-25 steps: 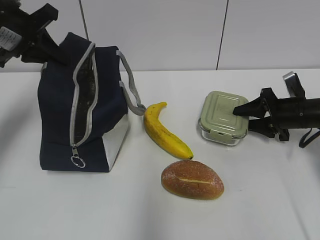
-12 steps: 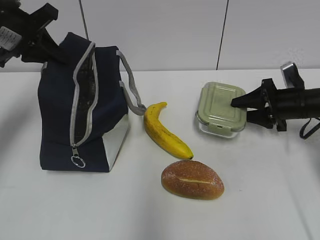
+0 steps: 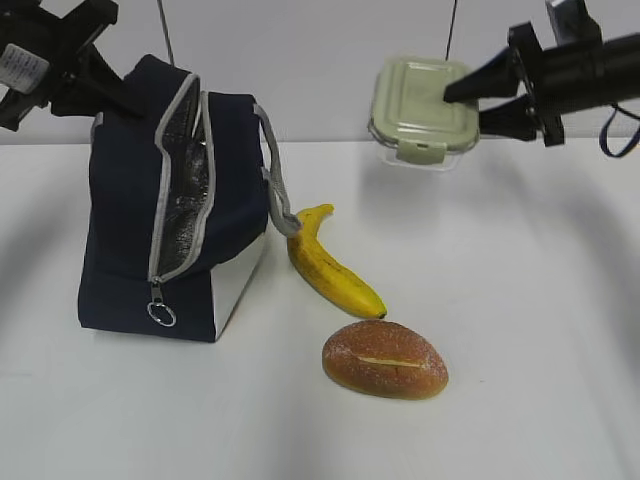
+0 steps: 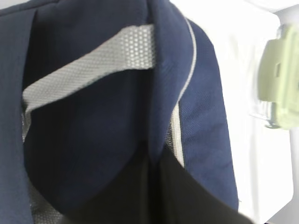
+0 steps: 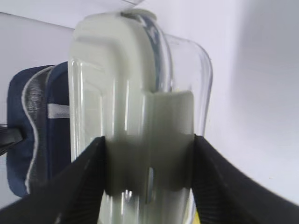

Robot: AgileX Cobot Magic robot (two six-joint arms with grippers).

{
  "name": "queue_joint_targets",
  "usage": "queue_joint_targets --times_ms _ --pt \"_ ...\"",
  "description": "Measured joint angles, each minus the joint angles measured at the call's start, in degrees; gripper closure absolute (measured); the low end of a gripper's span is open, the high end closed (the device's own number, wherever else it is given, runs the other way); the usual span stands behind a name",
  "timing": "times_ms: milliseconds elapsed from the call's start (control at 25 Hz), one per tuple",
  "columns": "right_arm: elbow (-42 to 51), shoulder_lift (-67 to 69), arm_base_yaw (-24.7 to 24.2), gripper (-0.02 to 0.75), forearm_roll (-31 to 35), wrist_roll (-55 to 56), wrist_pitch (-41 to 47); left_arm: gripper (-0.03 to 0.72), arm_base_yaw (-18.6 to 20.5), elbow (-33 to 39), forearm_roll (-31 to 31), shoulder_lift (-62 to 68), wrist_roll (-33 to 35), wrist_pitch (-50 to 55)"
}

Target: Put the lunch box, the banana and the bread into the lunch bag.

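Next, my right gripper releases the lunch box there, between the open zipper edges of the navy lunch bag (image 3: 192, 221).
My right gripper (image 3: 462, 100) is shut on the lunch box (image 3: 420, 105) and holds it in the air, above the table's back right. In the right wrist view both pads clamp its green lid latch and glass side (image 5: 135, 93). My left gripper (image 3: 118, 98) is shut on a fold of fabric at the top of the navy lunch bag (image 3: 130, 230), whose zipper stands open and shows a silver lining. The left wrist view shows the pinched fabric (image 4: 93, 130). The banana (image 3: 330, 265) lies right of the bag. The bread (image 3: 385, 360) lies in front of the banana.
The white table (image 3: 520, 300) runs to a white panelled wall at the back. The bag's grey strap (image 3: 275, 195) hangs down towards the banana's stem. The zipper's ring pull (image 3: 160, 313) hangs at the bag's lower front.
My right gripper has lifted the lunch box off the table, up and a little left. My left gripper has pulled the bag's top up and right, and the opening gapes wider.
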Motion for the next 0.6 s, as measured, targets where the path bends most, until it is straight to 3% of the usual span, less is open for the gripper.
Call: queue_joint_targets --times_ms 280,600 --pt "-17.1 -1.1 10.6 0.351 -10.2 15.9 3.3 0.691 0.0 0.0 -0.6 0.0 0.0 -0.1" --pt "-21.9 -1.2 20.9 0.351 -12.2 20.3 5.1 0.691 0.0 0.0 -0.6 0.0 0.0 -0.2"
